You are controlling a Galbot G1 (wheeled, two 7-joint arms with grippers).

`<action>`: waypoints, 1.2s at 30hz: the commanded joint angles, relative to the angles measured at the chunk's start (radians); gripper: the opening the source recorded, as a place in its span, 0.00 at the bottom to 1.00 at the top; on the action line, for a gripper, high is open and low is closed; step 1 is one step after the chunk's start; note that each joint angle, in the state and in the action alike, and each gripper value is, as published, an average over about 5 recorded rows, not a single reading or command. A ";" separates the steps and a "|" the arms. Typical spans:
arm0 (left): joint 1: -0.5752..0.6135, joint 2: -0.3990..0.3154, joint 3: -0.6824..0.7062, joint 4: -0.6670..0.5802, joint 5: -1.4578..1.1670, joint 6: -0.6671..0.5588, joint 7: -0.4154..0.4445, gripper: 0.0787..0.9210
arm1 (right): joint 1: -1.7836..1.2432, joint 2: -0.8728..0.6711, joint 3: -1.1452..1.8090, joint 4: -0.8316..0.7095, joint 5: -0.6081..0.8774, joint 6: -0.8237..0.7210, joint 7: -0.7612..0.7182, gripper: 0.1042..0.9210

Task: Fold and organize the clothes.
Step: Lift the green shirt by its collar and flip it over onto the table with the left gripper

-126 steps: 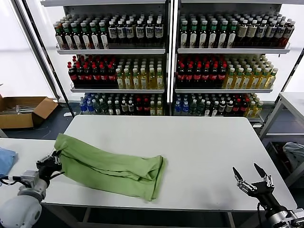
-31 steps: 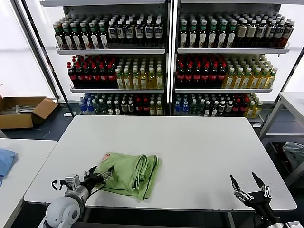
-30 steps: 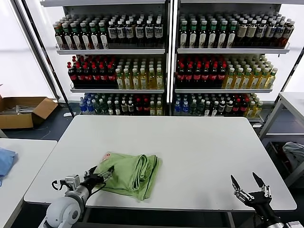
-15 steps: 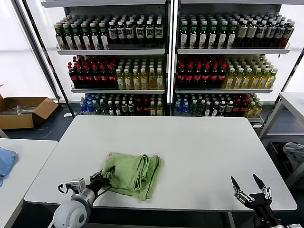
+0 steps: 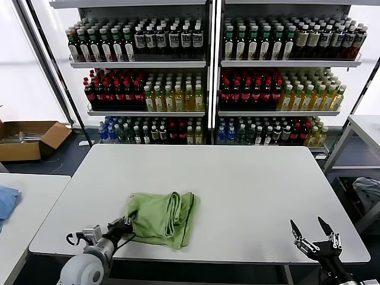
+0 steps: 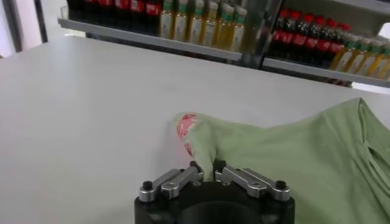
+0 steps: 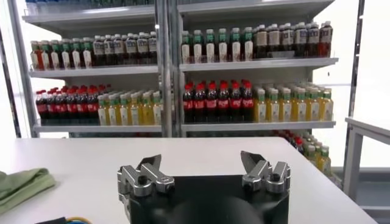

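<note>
Next, I let go of the shirt's printed flap with my left gripper above the table (image 5: 200, 199), by the edge of the bundle that faces my right gripper.
A light green shirt (image 5: 159, 217) lies folded into a small bundle near the front left of the white table (image 5: 249, 184). My left gripper (image 5: 123, 228) is at the bundle's near left corner, shut on a pinch of the green fabric (image 6: 205, 159); a bit of red-and-white print (image 6: 184, 125) shows at a fold beyond it. My right gripper (image 5: 313, 234) is open and empty, over the table's front right corner. In the right wrist view the right gripper (image 7: 203, 167) faces across the table and the shirt (image 7: 21, 184) shows at the left edge.
Tall shelves of bottles (image 5: 208, 71) stand behind the table. A second white table (image 5: 24, 202) with a blue cloth (image 5: 6, 200) is to the left. A cardboard box (image 5: 29, 138) sits on the floor at the far left.
The shirt went from a long spread strip to a compact folded bundle. In the last second my left gripper pulled its held corner slightly nearer; only a small bit of the red-and-white print still shows from above.
</note>
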 commanded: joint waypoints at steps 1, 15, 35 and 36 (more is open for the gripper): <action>0.055 0.109 -0.345 -0.140 -0.050 0.015 -0.008 0.08 | 0.011 0.000 -0.011 -0.007 0.000 -0.001 0.001 0.88; 0.000 0.304 -0.484 -0.063 -0.165 0.081 -0.081 0.08 | 0.019 0.017 -0.043 -0.008 -0.004 0.010 0.001 0.88; -0.250 -0.320 0.501 -0.104 0.023 0.119 -0.455 0.08 | -0.057 0.045 -0.011 0.063 -0.048 0.007 0.002 0.88; -0.263 -0.346 0.521 -0.082 0.027 0.119 -0.463 0.08 | -0.061 0.047 -0.013 0.071 -0.053 0.005 0.002 0.88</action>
